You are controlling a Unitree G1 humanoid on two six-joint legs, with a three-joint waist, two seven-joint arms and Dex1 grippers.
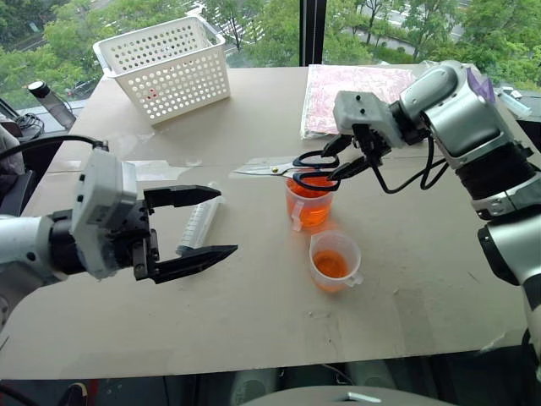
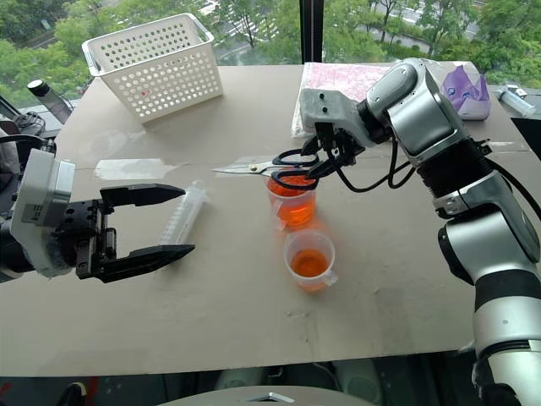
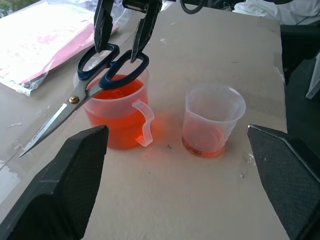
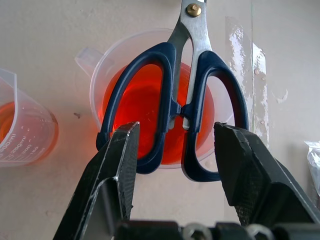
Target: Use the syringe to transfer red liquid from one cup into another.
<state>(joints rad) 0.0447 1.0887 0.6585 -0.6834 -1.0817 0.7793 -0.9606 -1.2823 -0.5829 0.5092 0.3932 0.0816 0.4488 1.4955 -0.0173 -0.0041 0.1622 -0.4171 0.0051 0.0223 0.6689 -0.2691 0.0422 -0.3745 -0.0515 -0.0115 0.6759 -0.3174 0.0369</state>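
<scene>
Next, my left gripper will grip the clear syringe at the body's end (image 1: pixel 206 211) nearest the pull ring, leaving the nozzle free.
The clear syringe (image 1: pixel 199 223) lies flat on the brown table (image 1: pixel 254 321), just beyond my left gripper (image 1: pixel 226 222), which hovers open and empty. Two clear cups stand at the centre: a handled one (image 1: pixel 308 205) well filled with red liquid (image 4: pixel 145 100), and a nearer one (image 1: pixel 333 262) holding a shallow layer. Blue-handled scissors (image 1: pixel 306 161) rest with their loops on the fuller cup's rim, blades pointing left. My right gripper (image 4: pixel 176 125) hangs over those loops, fingers apart, one tip at each loop. In the left wrist view both cups (image 3: pixel 212 120) stand ahead.
A white perforated basket (image 1: pixel 165 68) stands at the far left corner. A plastic bag with a pink pattern (image 1: pixel 355 93) lies at the back right, with a purple item (image 2: pixel 465 93) beside it. A dark bottle (image 1: pixel 46 100) stands off the table's left edge.
</scene>
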